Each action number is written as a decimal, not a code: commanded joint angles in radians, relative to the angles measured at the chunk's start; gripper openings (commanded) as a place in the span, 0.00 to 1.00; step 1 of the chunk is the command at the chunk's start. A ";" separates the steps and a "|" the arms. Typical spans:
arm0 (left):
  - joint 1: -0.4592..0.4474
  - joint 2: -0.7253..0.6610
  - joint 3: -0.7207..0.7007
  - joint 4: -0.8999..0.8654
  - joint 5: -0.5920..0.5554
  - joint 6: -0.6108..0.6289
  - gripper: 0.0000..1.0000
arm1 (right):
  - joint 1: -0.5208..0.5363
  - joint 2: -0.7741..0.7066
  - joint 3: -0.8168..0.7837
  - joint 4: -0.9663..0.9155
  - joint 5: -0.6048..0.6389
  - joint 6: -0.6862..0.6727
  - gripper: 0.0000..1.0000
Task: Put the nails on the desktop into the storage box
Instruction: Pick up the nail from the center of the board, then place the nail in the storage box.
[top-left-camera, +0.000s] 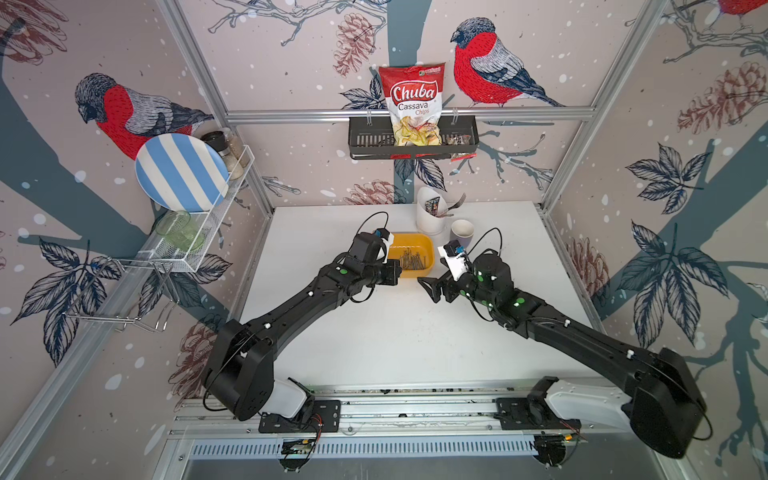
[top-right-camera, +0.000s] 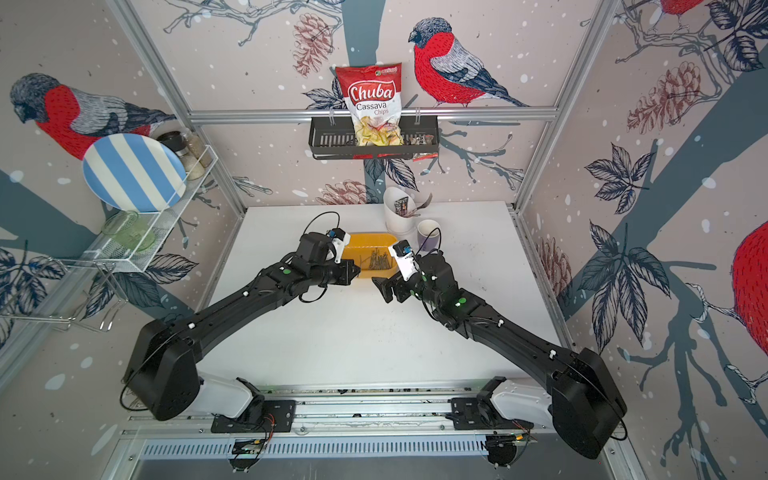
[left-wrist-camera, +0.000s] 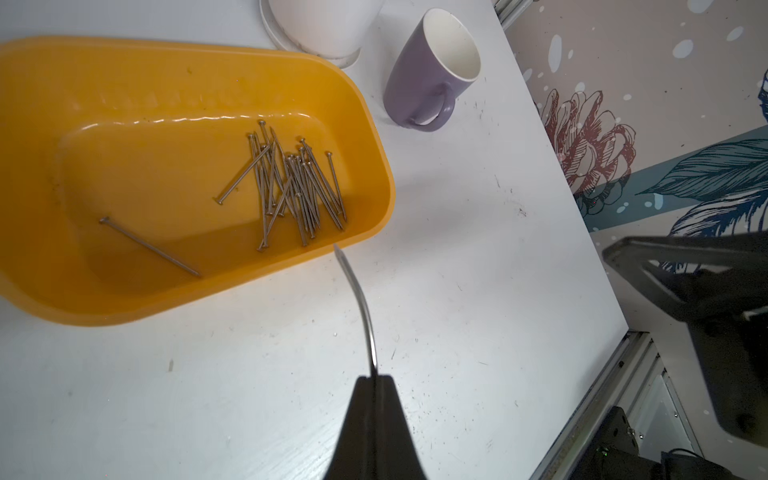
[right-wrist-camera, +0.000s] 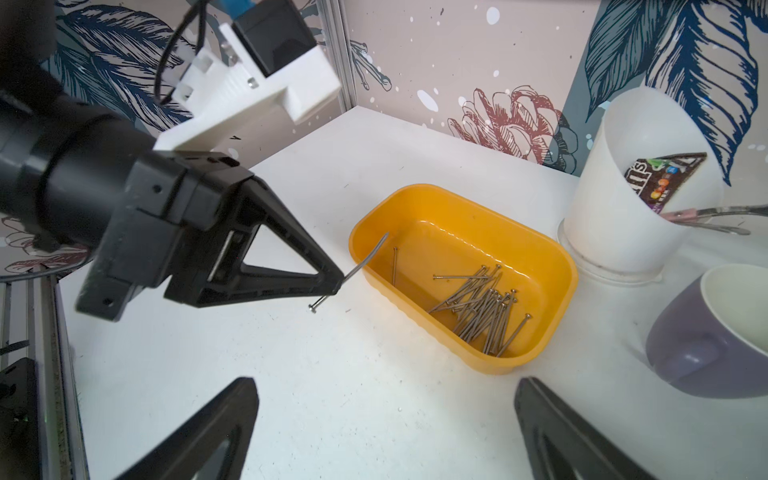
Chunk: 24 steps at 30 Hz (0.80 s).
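I need to let go of the bent nail with my left gripper on the heap of nails inside the yellow-orange storage box (top-left-camera: 414, 261) (left-wrist-camera: 299, 196).
The yellow-orange storage box (top-left-camera: 409, 241) (top-right-camera: 370, 243) (left-wrist-camera: 124, 83) (right-wrist-camera: 457, 199) stands at the back middle of the white desktop (top-left-camera: 395, 332). Several nails (top-left-camera: 411, 259) (left-wrist-camera: 291, 183) (right-wrist-camera: 482, 311) lie in a heap inside it, and one nail (left-wrist-camera: 149, 247) lies apart. My left gripper (top-left-camera: 397, 271) (left-wrist-camera: 376, 378) (right-wrist-camera: 338, 284) is shut on a bent nail (left-wrist-camera: 359, 303) (right-wrist-camera: 365, 259). It hangs just at the box's front rim, and the nail's point reaches toward that rim. My right gripper (top-left-camera: 430, 289) (right-wrist-camera: 384, 382) stands open and empty in front of the box's right end.
A purple mug (top-left-camera: 462, 232) (left-wrist-camera: 432, 75) (right-wrist-camera: 706, 332) and a white cutlery holder (top-left-camera: 430, 212) (right-wrist-camera: 623, 208) stand right of the box. A black wire basket (top-left-camera: 365, 137) with a chips bag hangs on the back wall. A rack with a striped plate (top-left-camera: 180, 172) is on the left wall.
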 joint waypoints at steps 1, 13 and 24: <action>0.011 0.047 0.046 0.033 0.007 0.028 0.00 | 0.003 0.000 0.000 0.008 -0.001 -0.027 1.00; 0.040 0.312 0.295 -0.013 0.085 0.077 0.00 | -0.049 0.012 0.003 0.015 -0.001 -0.015 1.00; 0.073 0.485 0.413 -0.035 0.140 0.084 0.00 | -0.181 0.127 0.089 0.036 -0.119 0.047 1.00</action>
